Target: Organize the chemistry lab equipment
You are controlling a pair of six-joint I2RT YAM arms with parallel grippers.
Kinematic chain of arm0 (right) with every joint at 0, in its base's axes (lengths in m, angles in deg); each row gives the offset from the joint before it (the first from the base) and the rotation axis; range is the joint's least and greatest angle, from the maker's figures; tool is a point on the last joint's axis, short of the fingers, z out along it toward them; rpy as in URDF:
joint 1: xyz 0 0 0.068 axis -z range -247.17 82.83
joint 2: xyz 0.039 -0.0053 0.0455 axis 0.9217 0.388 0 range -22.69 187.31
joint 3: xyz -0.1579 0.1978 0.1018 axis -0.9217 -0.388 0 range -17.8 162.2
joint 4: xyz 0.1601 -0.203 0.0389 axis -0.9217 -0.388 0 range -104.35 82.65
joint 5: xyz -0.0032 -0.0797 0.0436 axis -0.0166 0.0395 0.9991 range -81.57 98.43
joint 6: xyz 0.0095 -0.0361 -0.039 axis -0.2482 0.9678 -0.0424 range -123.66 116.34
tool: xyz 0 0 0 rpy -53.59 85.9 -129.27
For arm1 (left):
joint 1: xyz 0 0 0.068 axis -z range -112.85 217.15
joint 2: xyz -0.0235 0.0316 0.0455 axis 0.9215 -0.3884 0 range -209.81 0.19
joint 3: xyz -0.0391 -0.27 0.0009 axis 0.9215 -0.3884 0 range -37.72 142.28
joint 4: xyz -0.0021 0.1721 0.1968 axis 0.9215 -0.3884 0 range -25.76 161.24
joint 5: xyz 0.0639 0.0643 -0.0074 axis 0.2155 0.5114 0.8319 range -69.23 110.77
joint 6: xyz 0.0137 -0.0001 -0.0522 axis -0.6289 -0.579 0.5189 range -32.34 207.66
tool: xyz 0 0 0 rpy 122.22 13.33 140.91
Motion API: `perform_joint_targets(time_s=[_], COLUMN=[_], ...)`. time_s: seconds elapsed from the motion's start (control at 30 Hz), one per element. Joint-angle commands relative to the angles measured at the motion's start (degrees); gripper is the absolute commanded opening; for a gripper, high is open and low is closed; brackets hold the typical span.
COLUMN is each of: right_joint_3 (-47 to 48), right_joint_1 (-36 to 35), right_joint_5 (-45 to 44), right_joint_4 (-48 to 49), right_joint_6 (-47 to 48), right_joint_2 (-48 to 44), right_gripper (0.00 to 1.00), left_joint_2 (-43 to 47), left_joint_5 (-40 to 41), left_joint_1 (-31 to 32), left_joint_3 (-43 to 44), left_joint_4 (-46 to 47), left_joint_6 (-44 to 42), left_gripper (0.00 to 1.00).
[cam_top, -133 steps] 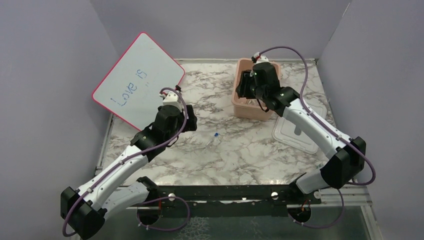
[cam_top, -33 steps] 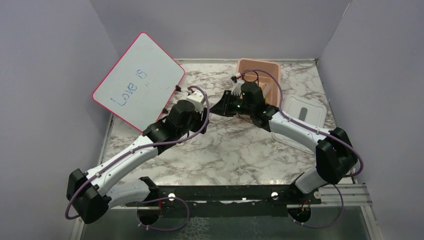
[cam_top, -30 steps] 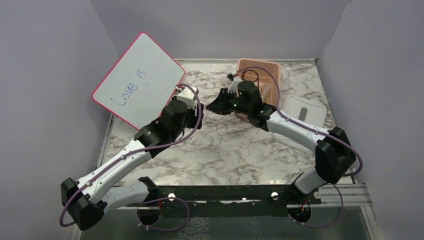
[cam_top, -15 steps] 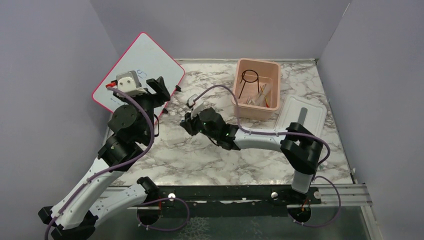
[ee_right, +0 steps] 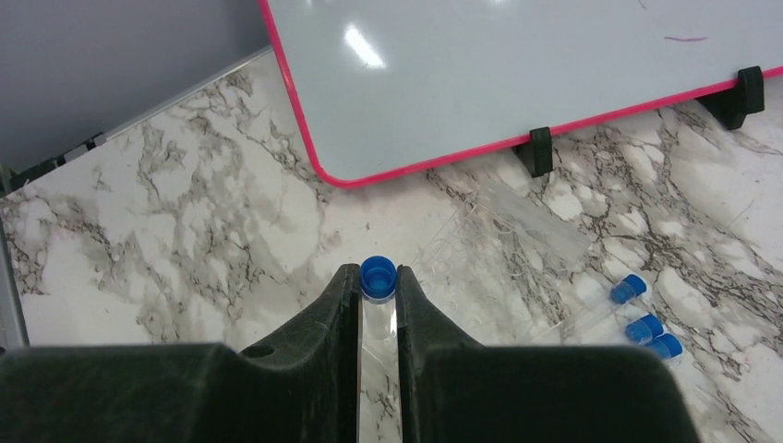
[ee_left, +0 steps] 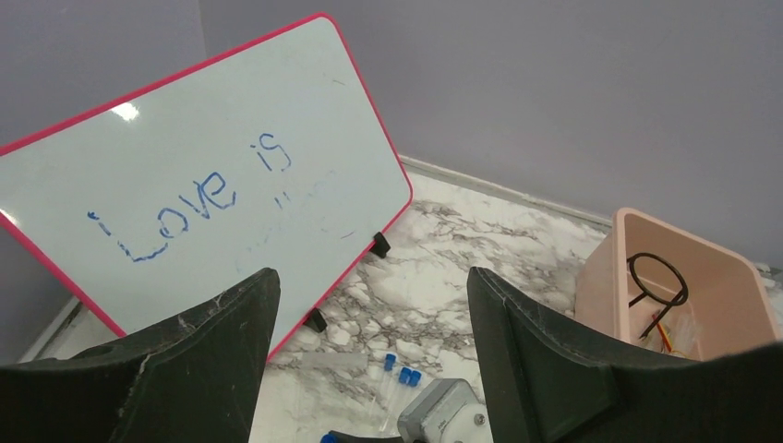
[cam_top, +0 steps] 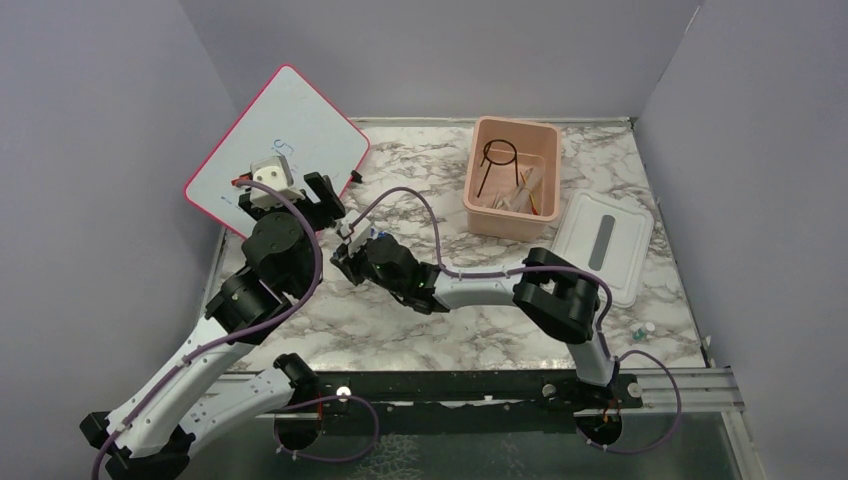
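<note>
The robot's right gripper needs to release the blue-capped vial upright in the clear rack's corner hole (cam_top: 327,265) (ee_right: 382,334), away from the lying vials.
My right gripper (ee_right: 377,275) is shut on a clear blue-capped vial (ee_right: 378,316), its cap sticking out past the fingertips, low over the marble near the whiteboard's foot (cam_top: 345,262). Three more blue-capped vials (ee_right: 644,327) lie to its right, beside a clear rack with holes on the table. In the left wrist view these vials (ee_left: 406,376) show below my left gripper (ee_left: 371,277), which hangs open and holds nothing, raised in front of the whiteboard (cam_top: 325,198). The black wire ring stand (cam_top: 497,155) stands inside the pink tub (cam_top: 478,215) with thin rods beside it.
The pink-rimmed whiteboard (cam_top: 290,120) leans on black feet at the back left, close behind both grippers. A white lid (cam_top: 600,245) lies right of the tub. Two tiny items (cam_top: 640,328) sit near the table's right front edge.
The right arm has stretched further left and low toward the whiteboard's foot. The left arm has lifted back from the middle toward the whiteboard, and its jaws have widened.
</note>
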State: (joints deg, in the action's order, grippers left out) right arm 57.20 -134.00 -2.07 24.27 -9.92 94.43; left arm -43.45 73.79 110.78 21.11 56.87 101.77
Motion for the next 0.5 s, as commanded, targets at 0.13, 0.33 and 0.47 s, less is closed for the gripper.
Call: perform_joint_targets(time_s=[0.13, 0.33, 0.47], right_joint_3=[-0.38, 0.35, 1.20], right_joint_1=[-1.46, -2.03, -2.42], right_joint_5=[0.02, -2.26, -2.68], right_joint_4=[4.54, 5.08, 5.58], right_joint_6=[0.92, 1.46, 3.38], right_joint_2=[3.52, 6.06, 7.90], right_gripper=[0.13, 0.13, 0.13], left_joint_2=[1.70, 2.15, 1.76], left_joint_5=[-1.05, -3.00, -3.26], left_joint_1=[0.26, 0.27, 0.22], left_joint_3=[1.45, 0.41, 0.13], left_joint_4=[-4.69, -4.27, -4.34], left_joint_6=[1.62, 1.76, 1.37], left_gripper=[0.77, 0.78, 0.78])
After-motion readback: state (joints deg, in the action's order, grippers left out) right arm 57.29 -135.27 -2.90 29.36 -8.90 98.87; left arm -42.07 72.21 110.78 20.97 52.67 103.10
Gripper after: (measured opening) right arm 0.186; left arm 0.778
